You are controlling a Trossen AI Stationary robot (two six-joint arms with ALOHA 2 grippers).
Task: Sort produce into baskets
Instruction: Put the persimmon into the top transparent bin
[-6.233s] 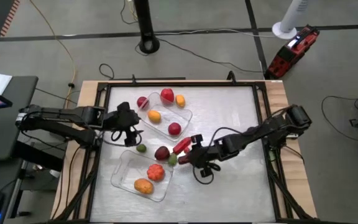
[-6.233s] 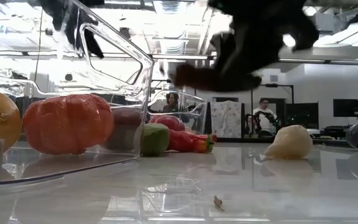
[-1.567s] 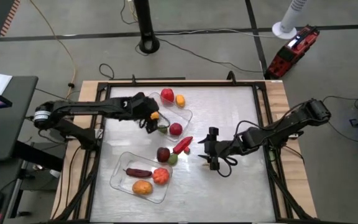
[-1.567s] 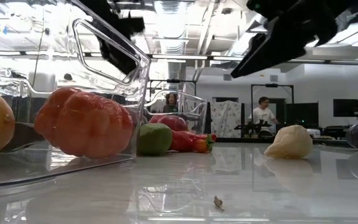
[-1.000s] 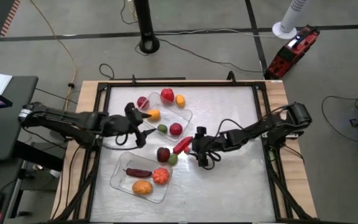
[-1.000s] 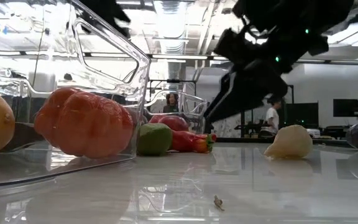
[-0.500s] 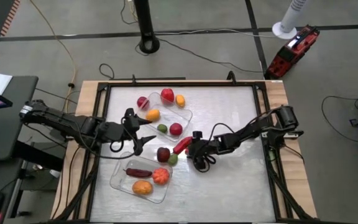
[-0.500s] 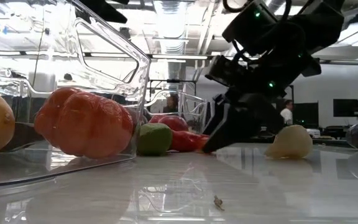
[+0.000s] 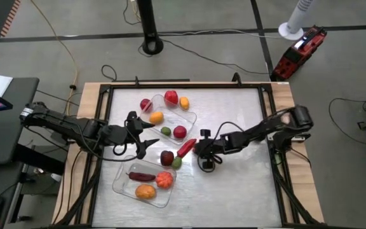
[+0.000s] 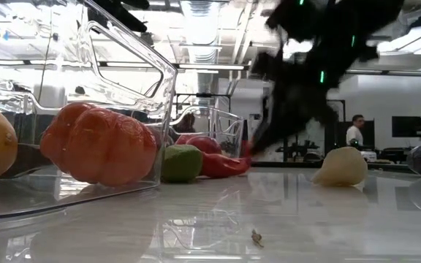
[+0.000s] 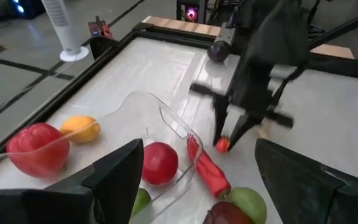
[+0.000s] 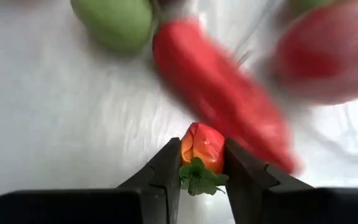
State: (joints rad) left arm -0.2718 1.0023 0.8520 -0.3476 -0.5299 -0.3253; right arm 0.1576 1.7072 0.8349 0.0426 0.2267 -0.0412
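Note:
Next, I release the small red-orange fruit with my right gripper in the far clear basket [image 9: 172,116], beyond its green and red pieces.
My right gripper [image 9: 202,151] is shut on a small red-orange fruit [image 12: 202,144] with a green leafy cap, beside the red chili [image 9: 186,147]. A dark red apple [image 9: 166,157] and a green fruit [image 9: 176,163] lie loose on the table next to the chili. The far clear basket [image 9: 190,119] holds orange, green and red pieces. The near clear basket [image 9: 124,173] holds a maroon aubergine, a red-orange tomato and an orange fruit. A whitish garlic [image 10: 340,166] rests on the table. My left gripper [image 9: 142,141] is open and empty between the two baskets. My right gripper pinches the small fruit's two sides [image 12: 194,142] between its fingertips [image 12: 169,163], the green cap turned back toward the wrist. The fingers slant down from the table's right side. In the left wrist view the small fruit [image 11: 222,144] hangs at the fingers' free ends, close above the table.
A red fruit [image 9: 171,97] and an orange one [image 9: 184,101] lie by the far basket's far edge. A dark purple piece [image 11: 218,51] lies near the table's right rim. People stand in the room behind. Bare tabletop [image 9: 234,191] lies at the near right.
My right gripper has gone toward the chili, dropped to the table beside its tip, taken hold of the small red-orange fruit and started upward with it. My left gripper has moved a little toward the table's near edge and then stayed there.

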